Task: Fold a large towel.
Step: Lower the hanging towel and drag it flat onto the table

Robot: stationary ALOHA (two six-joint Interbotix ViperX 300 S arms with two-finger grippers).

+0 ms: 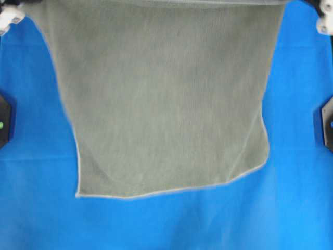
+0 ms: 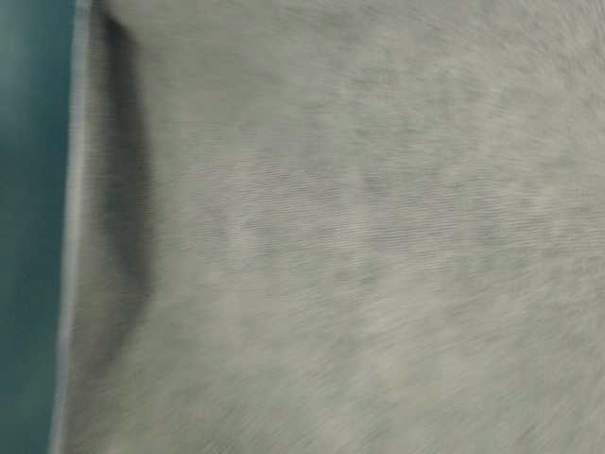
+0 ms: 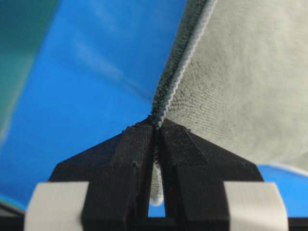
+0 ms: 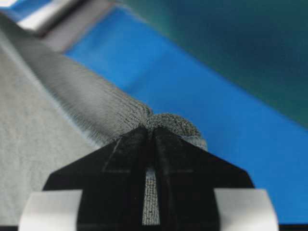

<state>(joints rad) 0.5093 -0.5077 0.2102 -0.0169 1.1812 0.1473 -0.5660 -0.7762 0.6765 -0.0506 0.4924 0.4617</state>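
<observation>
My left gripper has the towel's corner. It will let the corner go over the blue sheet, inward from its own black arm base (image 1: 90,146).
The grey-green towel (image 1: 166,99) hangs lifted over the blue sheet, stretched wide between its two top corners; its pale-bordered lower edge rests near the sheet's middle. It fills the table-level view as the towel (image 2: 359,246), close to the lens. My left gripper (image 3: 157,126) is shut on the towel (image 3: 240,82) at its stitched edge, cloth pinched between the black fingers. My right gripper (image 4: 150,131) is shut on a bunched corner of the towel (image 4: 57,101). In the overhead view only white parts of the arms show at the top corners; the jaws are out of frame.
A bright blue sheet (image 1: 291,208) covers the table around and under the towel. Black arm bases sit at the left edge (image 1: 4,120) and the right edge (image 1: 328,125). A teal backdrop (image 2: 33,189) shows left of the hanging cloth.
</observation>
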